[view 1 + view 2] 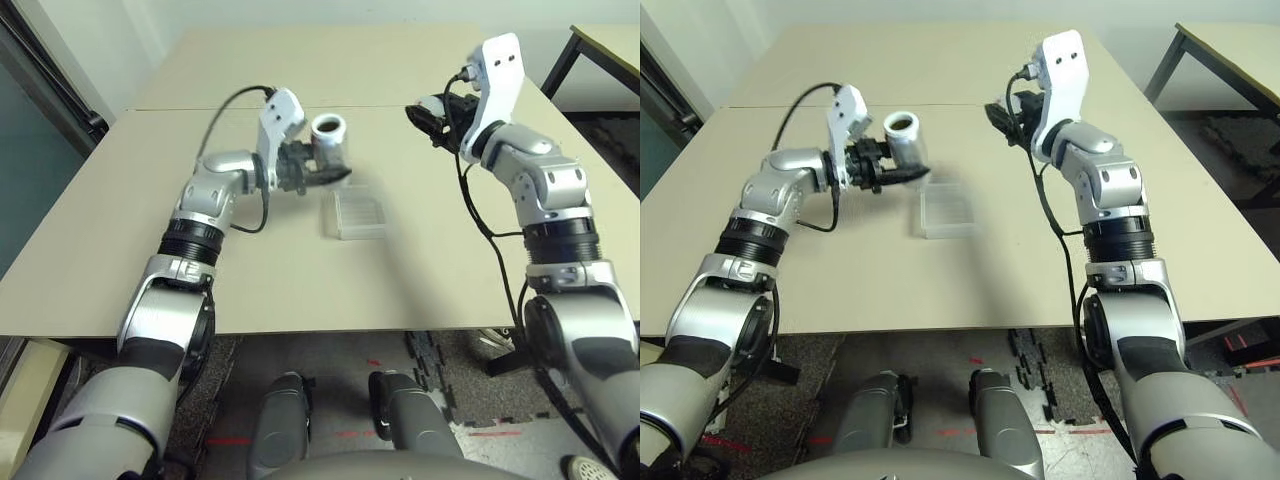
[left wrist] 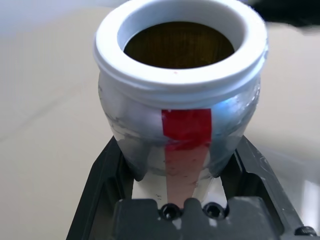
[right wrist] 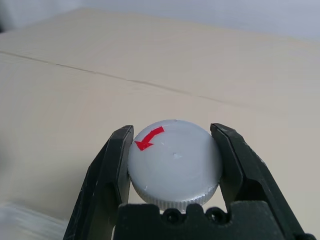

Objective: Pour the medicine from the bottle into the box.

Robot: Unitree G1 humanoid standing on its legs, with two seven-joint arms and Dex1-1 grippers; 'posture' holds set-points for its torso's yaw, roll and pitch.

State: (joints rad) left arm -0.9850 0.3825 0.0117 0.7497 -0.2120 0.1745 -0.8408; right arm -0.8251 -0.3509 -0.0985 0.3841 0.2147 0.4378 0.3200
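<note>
My right gripper should release the grey cap on the bare table [image 1: 433, 208] next to the clear box, on its own side.
My left gripper [image 1: 330, 172] is shut on the bottle [image 1: 328, 140], a silvery bottle with a red-and-white label and no cap. It hangs above the table, just behind and left of the box [image 1: 357, 213]. In the left wrist view the bottle [image 2: 180, 100] shows its white-rimmed mouth, dark inside. The box is a shallow clear plastic tray lying flat on the table [image 1: 300, 290]. My right gripper [image 1: 420, 115] is raised at the back right, away from the box. In the right wrist view its black fingers [image 3: 112, 165] clamp the round grey cap [image 3: 175, 167], which has a red arrow on top.
A seam [image 1: 180, 108] runs across the beige table behind the box. Black cables hang from both forearms. A second table [image 1: 610, 40] with a dark leg stands at the far right, past the table's edge.
</note>
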